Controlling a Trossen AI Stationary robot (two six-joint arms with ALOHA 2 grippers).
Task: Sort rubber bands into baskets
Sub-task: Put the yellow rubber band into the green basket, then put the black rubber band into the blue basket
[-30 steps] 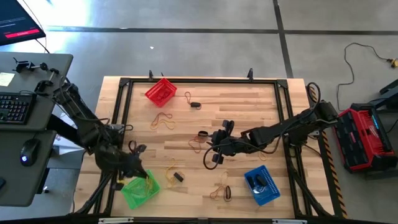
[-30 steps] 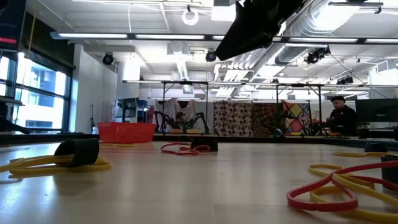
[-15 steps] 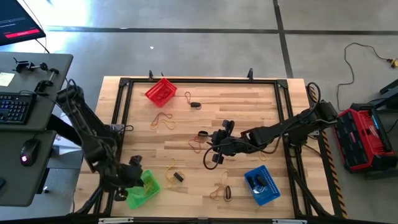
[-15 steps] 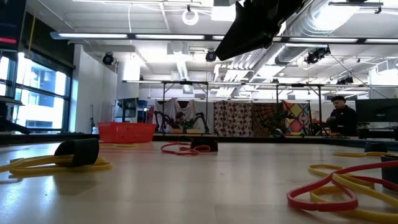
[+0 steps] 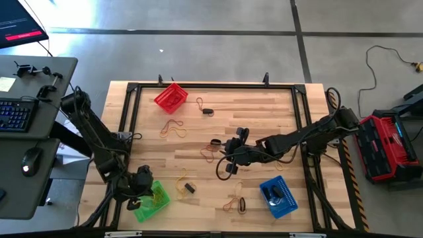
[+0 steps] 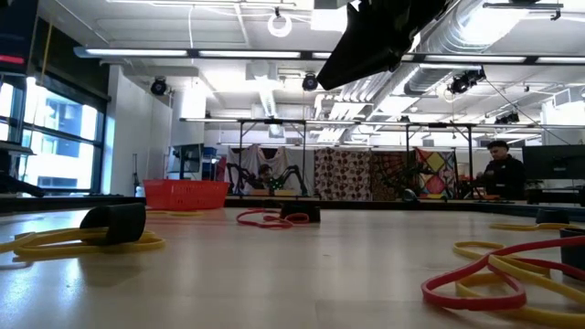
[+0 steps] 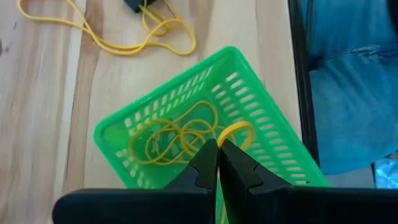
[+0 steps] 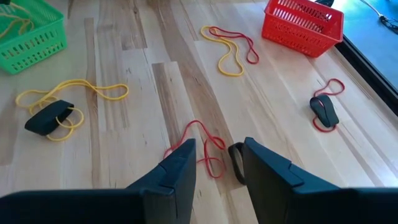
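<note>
Next, I close my right gripper on the black band [image 5: 242,205] at the table's near side, by the blue basket and the red and yellow bands.
My left gripper [image 7: 217,147] is shut on a yellow rubber band and hovers over the green basket [image 7: 261,93], which stands at the table's near left [image 5: 153,202] and holds several yellow bands [image 7: 168,140]. My right gripper [image 8: 217,157] stands open above the table's middle [image 5: 229,163], over a red band [image 8: 202,146] and a black band [image 8: 236,163], touching neither. The red basket [image 5: 170,96] stands at the far left, the blue basket [image 5: 276,196] at the near right. My left gripper pinches the yellow band between its two fingertips. A small loop of the band [image 7: 235,130] sticks out past the tips. The fingers slant down from above over the green basket's inside. Whether the loop touches the bands in the basket, I cannot tell.
Loose bands lie on the wood: a yellow one with a black one [image 5: 186,183], yellow and red ones [image 5: 173,127], a black one in a red one [image 5: 207,112], more near the front [image 5: 235,202]. A black frame [image 5: 129,119] rims the table. A desk with a keyboard [image 5: 16,114] stands at the left.
My left gripper has sunk toward the green basket with the yellow band, drawing toward the table's near left corner, and its wrist has rolled. It has stayed shut.
</note>
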